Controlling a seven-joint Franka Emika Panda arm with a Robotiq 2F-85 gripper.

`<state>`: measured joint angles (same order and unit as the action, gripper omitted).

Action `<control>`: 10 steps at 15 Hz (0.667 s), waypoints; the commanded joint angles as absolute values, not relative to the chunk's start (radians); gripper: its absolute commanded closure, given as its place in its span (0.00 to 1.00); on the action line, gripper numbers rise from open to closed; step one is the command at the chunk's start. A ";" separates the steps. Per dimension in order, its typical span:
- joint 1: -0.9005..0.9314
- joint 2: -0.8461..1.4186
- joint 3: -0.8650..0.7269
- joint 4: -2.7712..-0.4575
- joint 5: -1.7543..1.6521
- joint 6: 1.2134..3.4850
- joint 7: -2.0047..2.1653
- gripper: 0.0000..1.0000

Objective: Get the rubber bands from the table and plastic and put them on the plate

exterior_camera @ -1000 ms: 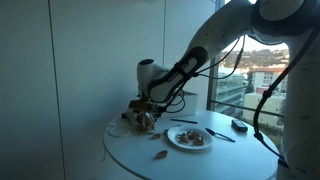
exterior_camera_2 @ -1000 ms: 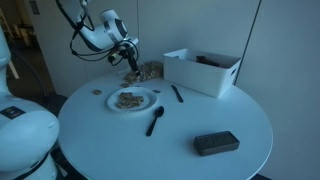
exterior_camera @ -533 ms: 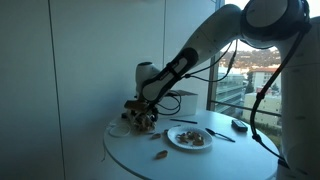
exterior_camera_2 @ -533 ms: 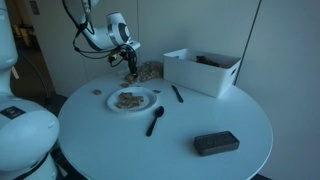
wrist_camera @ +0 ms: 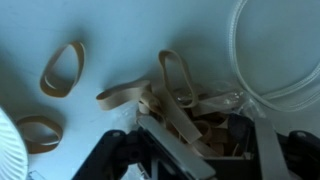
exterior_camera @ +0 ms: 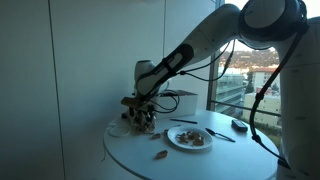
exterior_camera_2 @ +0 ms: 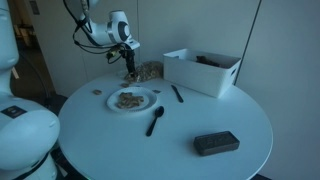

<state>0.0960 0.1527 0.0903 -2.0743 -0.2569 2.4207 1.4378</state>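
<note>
Next, I should keep closing my gripper on the tan rubber bands (wrist_camera: 180, 118) for the plate, because they lie between my open fingers at the opening of the clear plastic bag.
A heap of tan rubber bands on clear plastic (wrist_camera: 215, 100) lies at the table's far edge, and it shows in both exterior views (exterior_camera_2: 148, 70) (exterior_camera: 132, 118). My gripper (wrist_camera: 205, 135) is low over this heap with its fingers apart, and bands and plastic sit between them. It also shows in both exterior views (exterior_camera: 140, 120) (exterior_camera_2: 129, 72). Two loose bands (wrist_camera: 62, 68) (wrist_camera: 38, 132) lie on the table beside it. The white plate (exterior_camera_2: 130, 107) (exterior_camera: 188, 145) holds several bands, and its rim shows in the wrist view (wrist_camera: 5, 140).
A white bin (exterior_camera_2: 203, 70) stands next to the heap. A black utensil (exterior_camera_2: 155, 120), a black knife (exterior_camera_2: 177, 93) and a black case (exterior_camera_2: 215, 144) lie on the round table. A stray band (exterior_camera_2: 97, 92) lies left of the plate. A white cable (wrist_camera: 270, 60) curves nearby.
My gripper has moved down a little onto the heap of bands. Nothing else on the table has moved.
</note>
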 commanded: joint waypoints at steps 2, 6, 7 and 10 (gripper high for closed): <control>0.117 0.159 0.064 -2.038 -0.258 2.404 1.432 0.64; 0.117 0.168 0.062 -2.023 -0.254 2.386 1.421 0.41; 0.117 0.169 0.062 -2.021 -0.252 2.383 1.418 0.41; 0.119 0.177 0.063 -2.000 -0.257 2.339 1.412 0.20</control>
